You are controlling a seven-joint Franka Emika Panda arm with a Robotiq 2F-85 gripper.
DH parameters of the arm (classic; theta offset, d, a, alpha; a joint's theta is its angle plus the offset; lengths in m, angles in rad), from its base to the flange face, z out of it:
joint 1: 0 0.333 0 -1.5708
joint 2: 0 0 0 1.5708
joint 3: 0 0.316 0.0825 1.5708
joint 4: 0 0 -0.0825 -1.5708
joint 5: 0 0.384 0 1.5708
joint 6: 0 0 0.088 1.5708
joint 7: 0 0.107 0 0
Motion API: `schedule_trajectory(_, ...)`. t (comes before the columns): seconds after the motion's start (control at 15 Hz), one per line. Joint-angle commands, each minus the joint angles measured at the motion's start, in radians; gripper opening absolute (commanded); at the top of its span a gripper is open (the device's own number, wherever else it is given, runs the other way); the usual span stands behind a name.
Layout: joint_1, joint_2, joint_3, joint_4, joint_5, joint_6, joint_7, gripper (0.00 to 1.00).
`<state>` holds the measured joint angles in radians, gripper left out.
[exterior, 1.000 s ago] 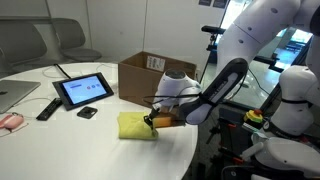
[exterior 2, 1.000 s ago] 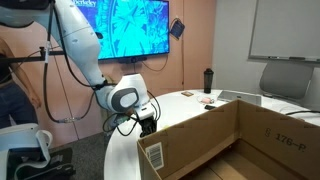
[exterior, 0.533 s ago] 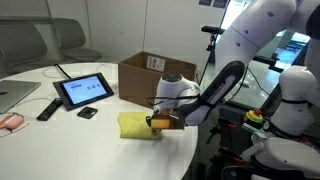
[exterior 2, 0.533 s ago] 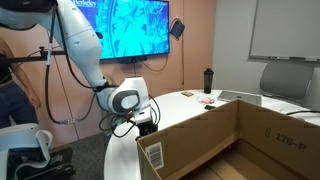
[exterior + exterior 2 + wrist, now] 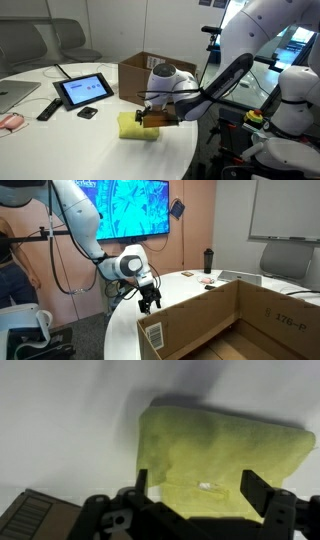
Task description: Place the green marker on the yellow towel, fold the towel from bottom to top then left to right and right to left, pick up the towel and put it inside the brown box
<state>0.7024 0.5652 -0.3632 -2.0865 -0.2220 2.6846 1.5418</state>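
Next, my gripper grabs the yellow towel by its edge [image 5: 138, 113] [image 5: 204, 513] nearest the brown box, close to the small white tag.
The yellow towel [image 5: 133, 126] lies folded into a thick pad on the white table, in front of the brown box [image 5: 148, 72]. My gripper [image 5: 150, 116] hangs just above the towel's right end, open, with nothing between its fingers. In the wrist view the towel [image 5: 225, 450] fills the middle, and the two dark fingertips [image 5: 140, 484] stand wide apart over its near edge, either side of a small white tag. From behind the box [image 5: 225, 320], an exterior view shows the gripper [image 5: 150, 303] off the table. The green marker is not visible in any view.
A tablet [image 5: 83, 90], a remote [image 5: 47, 108] and a small black object [image 5: 88, 112] lie to the left of the towel. A laptop edge [image 5: 12, 95] and a pink item [image 5: 10, 121] sit at the far left. A dark bottle [image 5: 208, 260] stands at the back of the table.
My gripper was shut low on the towel's edge. It has opened, let go of the towel and risen a little above it. The towel stays folded in place.
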Motion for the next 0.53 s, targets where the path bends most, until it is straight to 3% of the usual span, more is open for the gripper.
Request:
schedule_trajectory(0.0, 0.019, -0.042, -0.026, 0.045, -0.134, -0.094, 0.100, 1.00)
schedule_trajectory(0.27, -0.032, -0.053, 0.014, 0.085, -0.216, -0.167, 0.183, 1.00)
schedule_trajectory(0.47, -0.091, -0.035, 0.060, 0.102, -0.204, -0.180, 0.227, 1.00)
